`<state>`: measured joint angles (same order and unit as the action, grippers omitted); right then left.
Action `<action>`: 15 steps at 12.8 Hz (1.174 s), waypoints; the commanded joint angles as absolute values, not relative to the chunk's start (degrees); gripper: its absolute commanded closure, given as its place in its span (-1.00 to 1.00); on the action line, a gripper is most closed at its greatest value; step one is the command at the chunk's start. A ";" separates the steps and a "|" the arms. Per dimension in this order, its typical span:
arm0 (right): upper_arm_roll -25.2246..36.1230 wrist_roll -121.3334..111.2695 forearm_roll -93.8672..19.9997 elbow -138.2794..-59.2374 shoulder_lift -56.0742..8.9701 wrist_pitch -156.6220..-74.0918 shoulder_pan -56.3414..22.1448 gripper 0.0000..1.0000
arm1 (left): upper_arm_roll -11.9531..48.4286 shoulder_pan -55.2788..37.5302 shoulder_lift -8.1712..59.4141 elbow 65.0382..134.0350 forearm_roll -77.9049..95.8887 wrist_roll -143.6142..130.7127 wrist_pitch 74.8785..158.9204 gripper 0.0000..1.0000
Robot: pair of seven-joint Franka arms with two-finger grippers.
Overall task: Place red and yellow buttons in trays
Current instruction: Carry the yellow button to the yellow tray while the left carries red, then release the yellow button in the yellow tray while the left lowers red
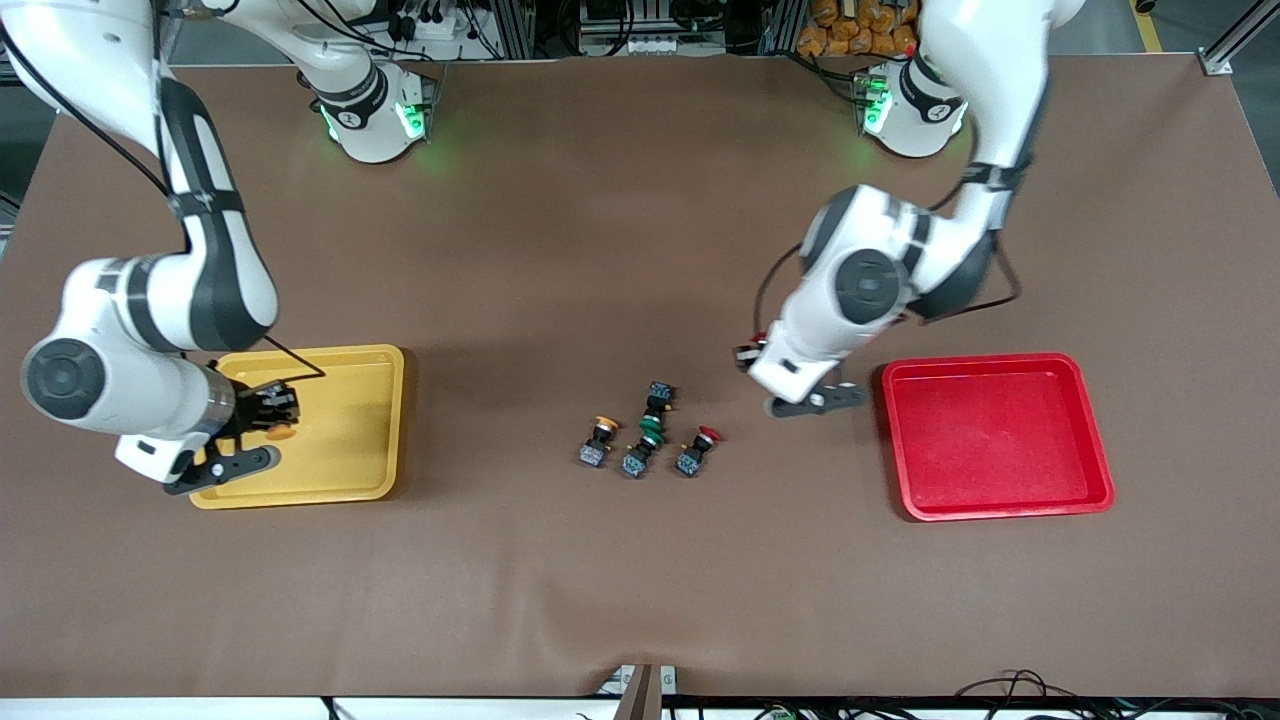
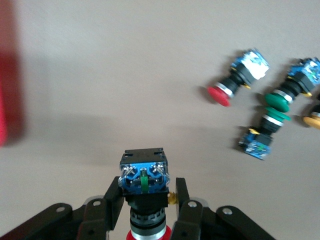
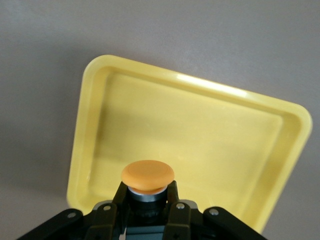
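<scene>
The red button, now over the bare table, will be let go by my left gripper inside the red tray [image 1: 936,430], near the rim facing the loose switches.
My left gripper [image 1: 748,355] hangs over the bare table between the loose switches and the red tray [image 1: 995,435]. It is shut on a red button [image 2: 144,180], whose blue block points away from the hand. My right gripper [image 1: 270,410] is over the yellow tray [image 1: 340,440], shut on a yellow button [image 3: 148,176] with its cap facing the tray. At mid-table lie another yellow button [image 1: 600,440] and another red button [image 1: 697,450].
Two green-capped switches [image 1: 655,400] [image 1: 640,452] lie between the loose yellow and red buttons, close together. The two trays sit at either end of the table, the yellow one toward the right arm's end, and neither holds anything.
</scene>
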<state>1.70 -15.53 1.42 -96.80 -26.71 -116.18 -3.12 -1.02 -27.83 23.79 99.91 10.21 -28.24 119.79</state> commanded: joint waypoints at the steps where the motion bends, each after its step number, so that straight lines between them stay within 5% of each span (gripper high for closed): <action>1: 0.79 -16.43 -1.39 -102.03 -27.15 -122.76 -1.85 1.00 | -0.70 -22.78 20.22 104.49 8.63 -18.14 119.27 1.00; 5: 0.79 -16.35 -3.60 -109.85 -27.68 -133.75 -2.11 1.00 | -0.35 -14.18 20.91 105.20 3.52 -1.37 119.97 1.00; 11: 0.79 -15.91 -3.78 -110.21 -30.41 -137.37 -2.11 1.00 | -0.26 -6.24 27.85 107.23 3.51 22.56 130.24 1.00; 12: 0.79 -15.82 -3.95 -110.21 -30.67 -137.29 -2.20 0.83 | -0.35 -6.15 28.91 107.23 3.43 23.81 131.21 1.00; 13: 0.79 -15.73 -4.04 -110.13 -30.85 -137.37 -2.20 -0.29 | -0.35 -6.07 29.35 107.40 3.51 25.12 131.48 1.00; 14: 0.79 -15.65 -4.22 -110.13 -30.76 -137.37 -2.20 -0.99 | -0.35 -5.89 30.05 107.49 3.52 25.31 131.57 1.00; 15: 0.79 -15.64 -4.48 -110.13 -30.76 -137.29 -2.11 -1.00 | -0.35 -5.19 30.23 107.49 3.43 25.66 131.66 1.00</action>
